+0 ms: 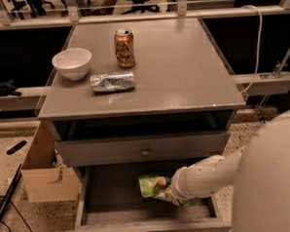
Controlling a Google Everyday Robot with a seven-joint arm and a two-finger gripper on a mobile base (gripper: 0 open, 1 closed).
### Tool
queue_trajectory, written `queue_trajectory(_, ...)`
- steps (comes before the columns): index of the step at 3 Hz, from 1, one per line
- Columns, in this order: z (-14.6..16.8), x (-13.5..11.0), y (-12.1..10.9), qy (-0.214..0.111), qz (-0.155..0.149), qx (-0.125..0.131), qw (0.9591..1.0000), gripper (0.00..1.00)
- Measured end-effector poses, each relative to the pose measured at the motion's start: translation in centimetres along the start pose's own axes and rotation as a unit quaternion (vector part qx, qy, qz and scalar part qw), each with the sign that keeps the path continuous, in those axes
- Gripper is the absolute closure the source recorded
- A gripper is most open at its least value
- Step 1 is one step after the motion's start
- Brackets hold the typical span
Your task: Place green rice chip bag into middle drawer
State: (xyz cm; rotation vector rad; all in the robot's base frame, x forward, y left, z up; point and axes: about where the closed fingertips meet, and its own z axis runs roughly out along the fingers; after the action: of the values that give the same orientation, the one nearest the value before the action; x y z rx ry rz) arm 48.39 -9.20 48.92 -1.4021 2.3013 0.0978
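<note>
Next, my gripper lets go of the green rice chip bag on the drawer's grey bottom, mid-width and toward the front panel [144,205].
The green rice chip bag [152,185] is inside the open middle drawer [108,198], low over its grey floor, right of centre. My gripper [169,192] is at the end of the white arm that reaches in from the right, and it sits at the bag's right end. The bag's right part is hidden behind the wrist.
A white bowl [72,63] and a brown can [124,48] [112,81] stand on the cabinet top [181,72], and a silver can lies there on its side. The upper drawer front with a round knob [145,151] hangs just above the open drawer. A cardboard box [43,169] stands left of the cabinet.
</note>
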Motion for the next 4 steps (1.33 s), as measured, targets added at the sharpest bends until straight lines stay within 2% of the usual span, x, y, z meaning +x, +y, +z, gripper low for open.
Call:
queue_trajectory(1,6.0,-3.1,2.2,-0.017,-0.046,-0.054,0.9974,1.00)
queue_trajectory(2,10.2,-2.8,5.9,-0.031,-0.027,-0.138,0.9896,1.00)
queue_trajectory(3,10.1,-2.9,5.9,-0.032,-0.026,-0.141,0.9892,0.99)
queue_trajectory(4,10.1,-2.9,5.9,-0.032,-0.026,-0.141,0.9892,0.69)
